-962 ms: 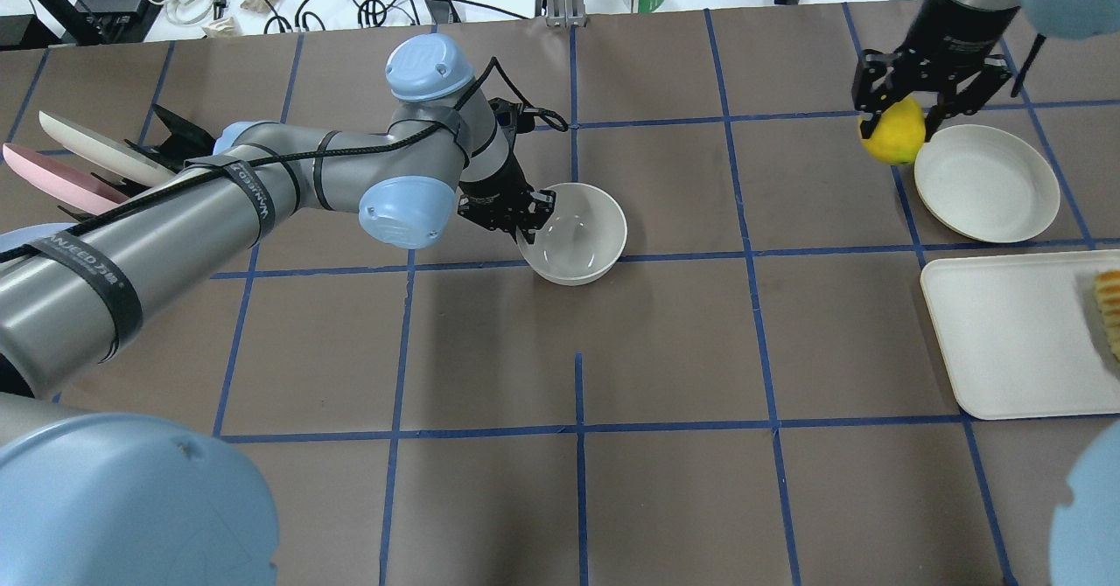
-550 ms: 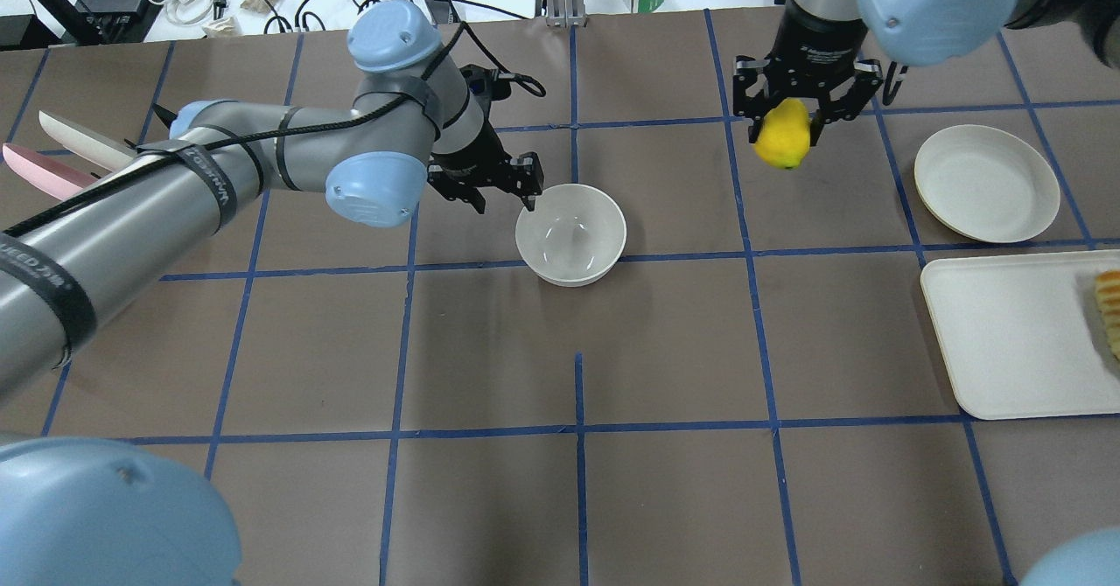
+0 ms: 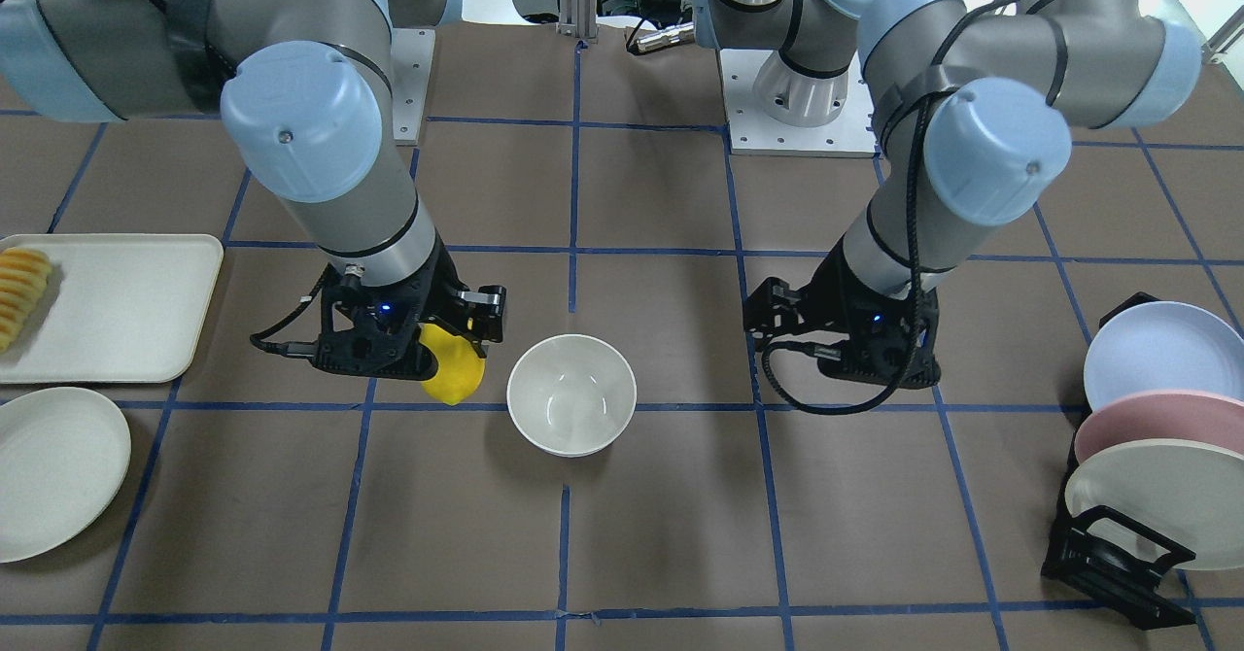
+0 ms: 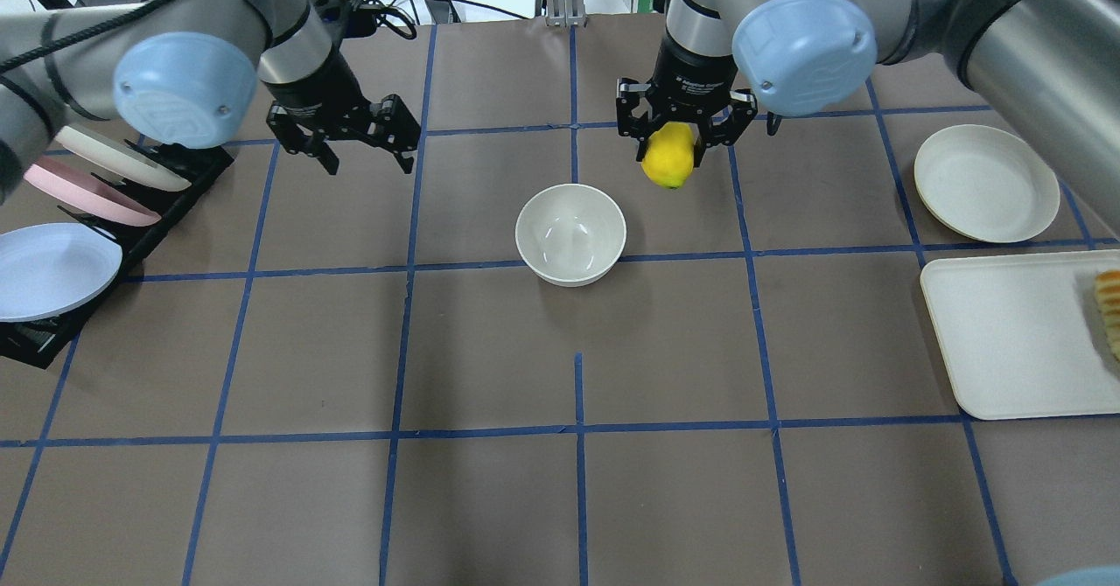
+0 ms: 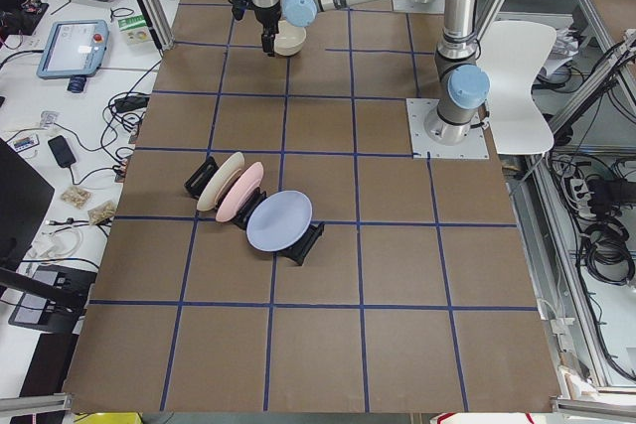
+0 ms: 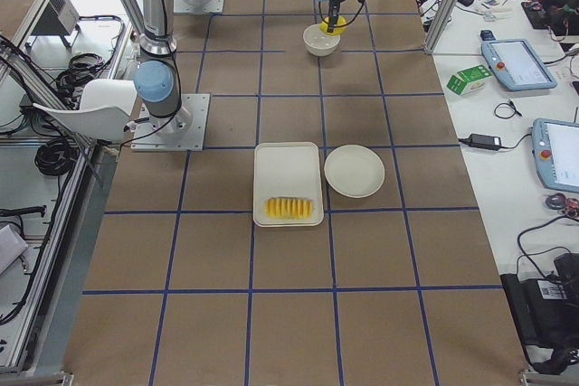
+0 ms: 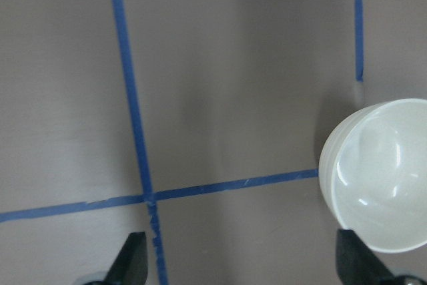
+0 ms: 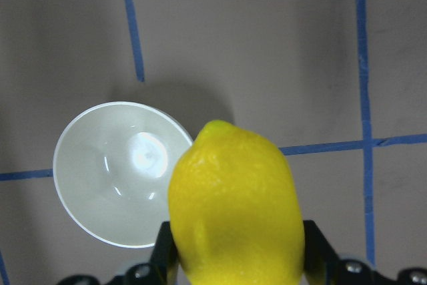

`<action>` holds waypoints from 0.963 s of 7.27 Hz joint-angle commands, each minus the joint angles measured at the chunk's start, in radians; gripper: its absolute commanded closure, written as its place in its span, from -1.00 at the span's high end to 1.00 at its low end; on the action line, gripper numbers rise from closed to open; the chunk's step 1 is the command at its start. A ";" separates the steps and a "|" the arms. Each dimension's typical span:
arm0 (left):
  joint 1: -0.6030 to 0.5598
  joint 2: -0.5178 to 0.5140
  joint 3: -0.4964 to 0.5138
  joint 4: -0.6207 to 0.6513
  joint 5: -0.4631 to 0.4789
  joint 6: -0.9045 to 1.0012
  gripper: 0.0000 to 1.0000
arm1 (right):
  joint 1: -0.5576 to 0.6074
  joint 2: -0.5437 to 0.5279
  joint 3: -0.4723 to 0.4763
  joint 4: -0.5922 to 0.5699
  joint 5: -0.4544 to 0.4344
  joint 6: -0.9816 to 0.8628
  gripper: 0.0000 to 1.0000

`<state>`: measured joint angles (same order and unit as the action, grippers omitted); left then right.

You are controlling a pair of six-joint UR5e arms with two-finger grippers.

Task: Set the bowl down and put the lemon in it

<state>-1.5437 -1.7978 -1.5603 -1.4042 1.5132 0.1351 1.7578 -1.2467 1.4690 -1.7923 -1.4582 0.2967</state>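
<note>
Next, my right gripper lets go of the yellow lemon on the middle of the off-white bowl's inside bottom (image 3: pixel 574 400) (image 8: pixel 130 168).
The off-white bowl (image 4: pixel 570 234) stands upright and empty on the brown table, near its middle; it also shows in the front view (image 3: pixel 571 394), the left wrist view (image 7: pixel 379 175) and the right wrist view (image 8: pixel 123 173). My right gripper (image 4: pixel 672 150) is shut on the yellow lemon (image 4: pixel 668 156) and holds it in the air just beyond the bowl's far right side; the lemon fills the right wrist view (image 8: pixel 233 208). My left gripper (image 4: pixel 363 159) is open and empty, well to the left of the bowl, above bare table.
A dish rack (image 4: pixel 131 219) with a blue, a pink and an off-white plate stands at the left edge. A flat off-white plate (image 4: pixel 986 182) and a white tray (image 4: pixel 1015 332) with a ridged bread roll (image 4: pixel 1109 306) lie at the right.
My left gripper has let go of the bowl and drawn back to the left. My right gripper has carried the lemon leftward from beside the flat plate to next to the bowl.
</note>
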 commanded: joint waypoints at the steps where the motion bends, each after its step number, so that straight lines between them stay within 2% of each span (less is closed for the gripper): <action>1: 0.025 0.092 0.076 -0.207 0.074 0.029 1.00 | 0.073 0.071 -0.001 -0.103 0.016 0.092 -1.00; 2: 0.022 0.101 0.110 -0.270 0.077 0.008 1.00 | 0.100 0.108 0.000 -0.137 0.016 0.138 -1.00; 5: 0.013 0.104 0.102 -0.253 0.064 -0.026 1.00 | 0.155 0.156 0.034 -0.140 0.010 0.160 -1.00; 7: 0.011 0.127 0.051 -0.250 0.059 -0.028 1.00 | 0.158 0.162 0.060 -0.142 0.010 0.157 -1.00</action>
<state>-1.5314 -1.6836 -1.4764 -1.6574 1.5736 0.1092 1.9126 -1.0903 1.5129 -1.9325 -1.4497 0.4541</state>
